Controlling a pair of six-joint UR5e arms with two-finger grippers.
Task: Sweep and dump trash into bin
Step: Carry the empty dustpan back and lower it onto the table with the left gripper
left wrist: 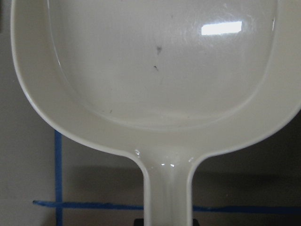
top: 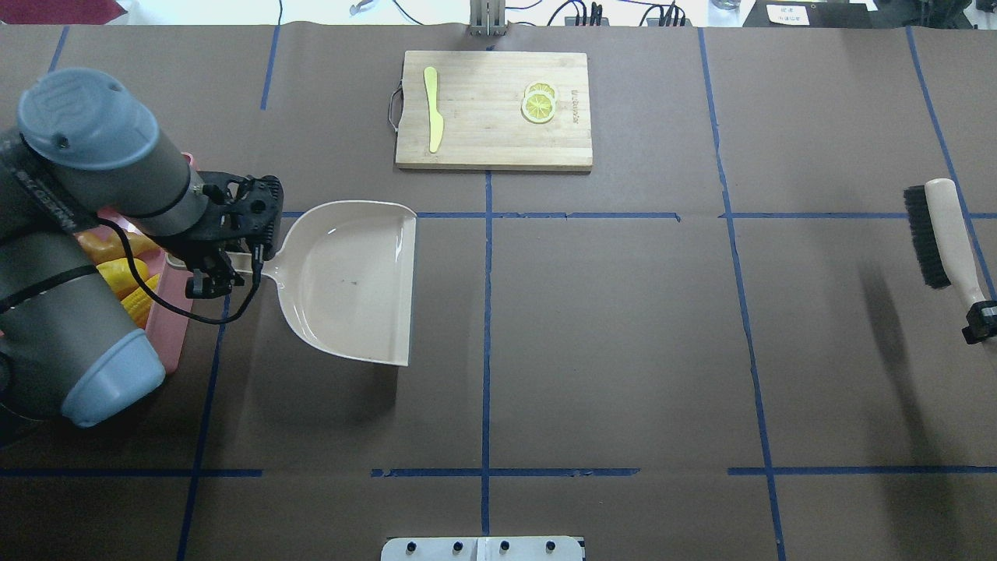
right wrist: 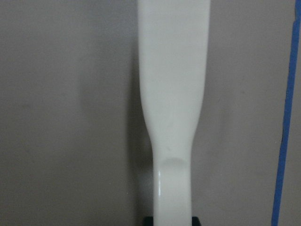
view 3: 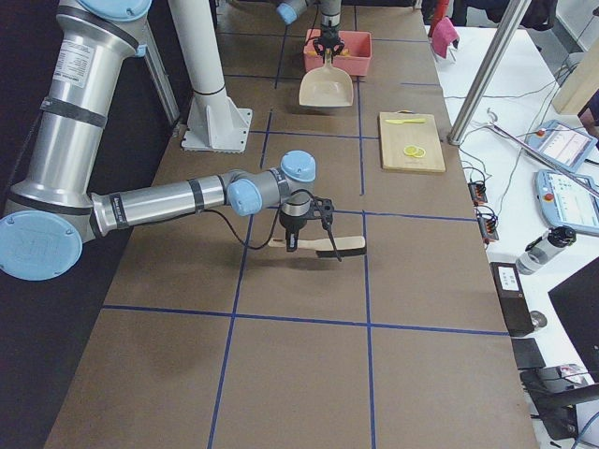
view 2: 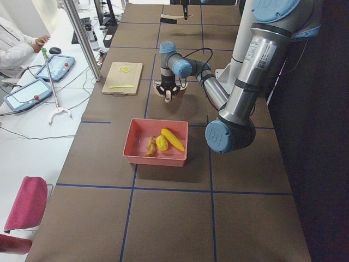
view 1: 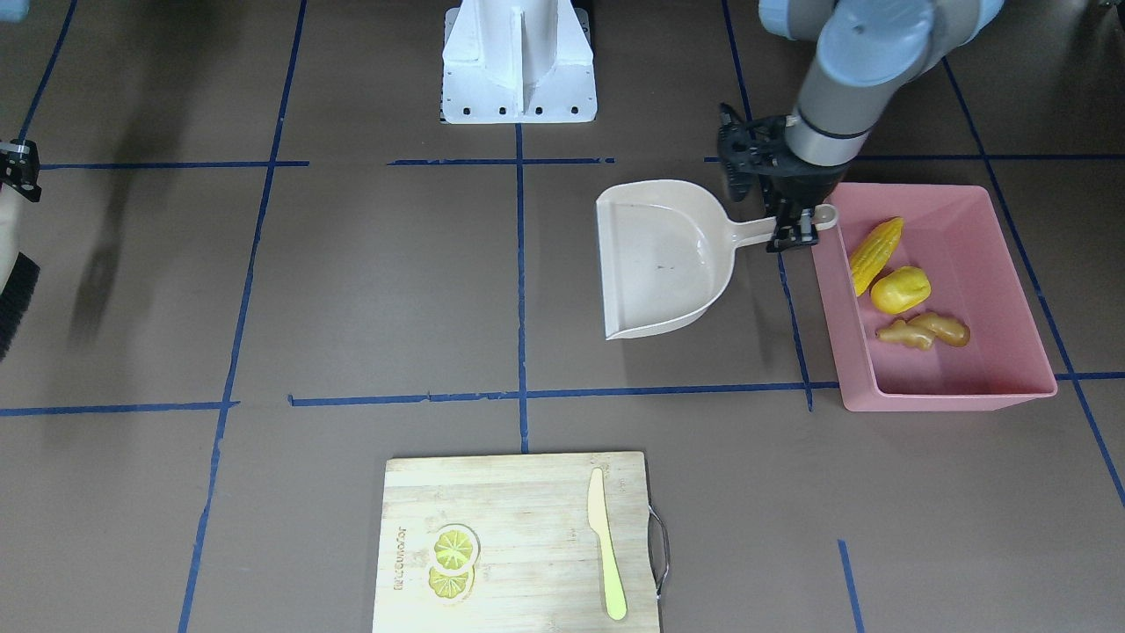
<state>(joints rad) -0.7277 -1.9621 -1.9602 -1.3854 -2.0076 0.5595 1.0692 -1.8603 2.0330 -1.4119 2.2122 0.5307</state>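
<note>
My left gripper will let go of the beige dustpan close beside the middle blue tape line (view 1: 592, 255), on the side where the pink bin is.
The pink bin (view 1: 949, 400) holds the trash: a corn cob (view 1: 875, 253), a rounded yellow lump (view 1: 900, 290) and a ginger root (view 1: 925, 331). My left gripper (view 1: 795, 230) is shut on the handle of the beige dustpan (view 1: 664, 255), right beside the bin's wall. The pan is level and empty, as the left wrist view's dustpan (left wrist: 160, 70) confirms. Far off at the table's other side, my right gripper (top: 977, 319) is shut on the pale handle of a black-bristled brush (top: 931, 234). In the overhead view my left arm hides most of the bin (top: 167, 315).
A wooden cutting board (top: 493, 109) lies at the table's far edge, carrying lemon slices (top: 538, 104) and a yellow-green knife (top: 432, 117). The robot's white base (view 1: 518, 61) stands at the near side. Blue tape lines cross the brown table between dustpan and brush.
</note>
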